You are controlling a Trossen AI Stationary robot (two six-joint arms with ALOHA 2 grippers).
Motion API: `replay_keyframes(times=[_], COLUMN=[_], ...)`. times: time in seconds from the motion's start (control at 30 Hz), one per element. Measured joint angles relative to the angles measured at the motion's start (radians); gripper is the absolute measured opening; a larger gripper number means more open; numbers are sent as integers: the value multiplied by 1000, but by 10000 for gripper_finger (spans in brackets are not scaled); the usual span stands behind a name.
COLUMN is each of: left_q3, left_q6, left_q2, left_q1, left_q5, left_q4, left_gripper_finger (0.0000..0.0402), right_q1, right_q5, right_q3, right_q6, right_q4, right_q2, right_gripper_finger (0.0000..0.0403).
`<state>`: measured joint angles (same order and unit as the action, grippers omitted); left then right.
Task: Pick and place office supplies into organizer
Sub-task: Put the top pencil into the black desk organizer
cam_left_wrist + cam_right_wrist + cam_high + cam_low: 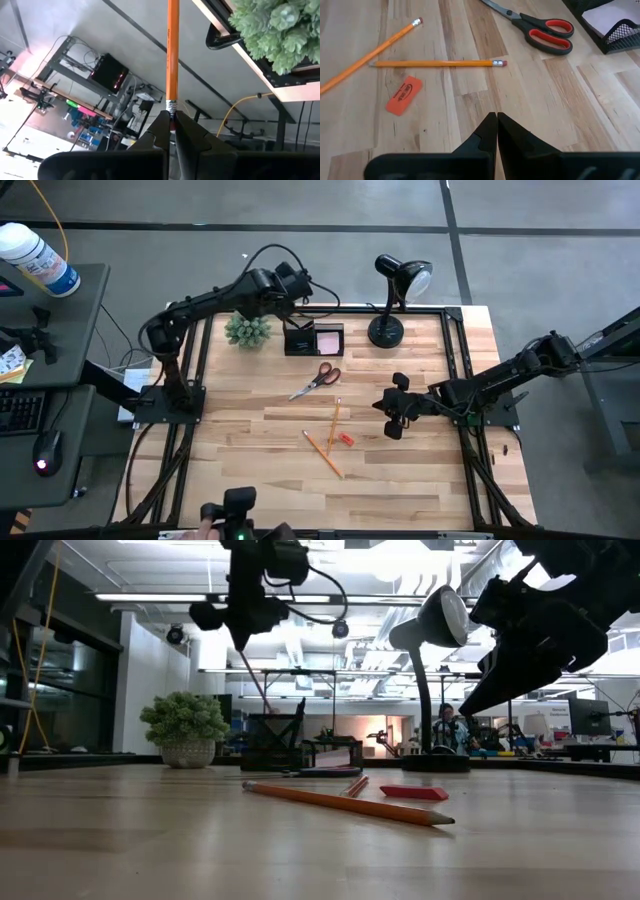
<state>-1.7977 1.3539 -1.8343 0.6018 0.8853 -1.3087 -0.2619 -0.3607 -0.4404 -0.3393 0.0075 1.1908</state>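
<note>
Next, my left gripper releases the orange pencil in the black organizer's section (299, 340) that sits between the plant and the pink sticky pad.
My left gripper (298, 298) hangs over the black organizer (300, 340) at the far side, shut on an orange pencil (172, 50). In the low view the pencil (258, 680) slants down to the organizer's top (275, 730); whether its tip is inside, I cannot tell. A pink sticky pad (329, 340) lies in the organizer's low tray. Black-and-red-handled scissors (318, 377), two pencils (334, 422) (322, 453) and a red eraser (345, 439) lie flat on the table. My right gripper (383, 408) hovers shut to their right, touching nothing. My left gripper pinches the pencil's eraser end, at the metal ferrule (171, 105), between its two fingertips (161, 125). The fingers lie along the pencil, slanting down from above. The pencil sticks out straight ahead of them, tip downward, clear of the table.
A green spiky plant (247, 330) stands just left of the organizer and a black desk lamp (392, 300) to its right. The table's near half, in front of the pencils, is bare wood (300, 490). A person's hand (208, 525) shows at the near edge.
</note>
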Motion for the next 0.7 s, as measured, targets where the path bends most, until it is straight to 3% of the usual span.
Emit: replay_keyframes(times=[0.7], left_q3=[0], left_q6=[-82], left_q2=[-96], left_q1=[-15], left_q5=[-18], left_q4=[26], left_gripper_finger=[0], right_q1=[0], right_q5=[-3], right_q3=[0], right_q6=[6], right_q4=[-3], right_q2=[0], right_gripper_finger=[7])
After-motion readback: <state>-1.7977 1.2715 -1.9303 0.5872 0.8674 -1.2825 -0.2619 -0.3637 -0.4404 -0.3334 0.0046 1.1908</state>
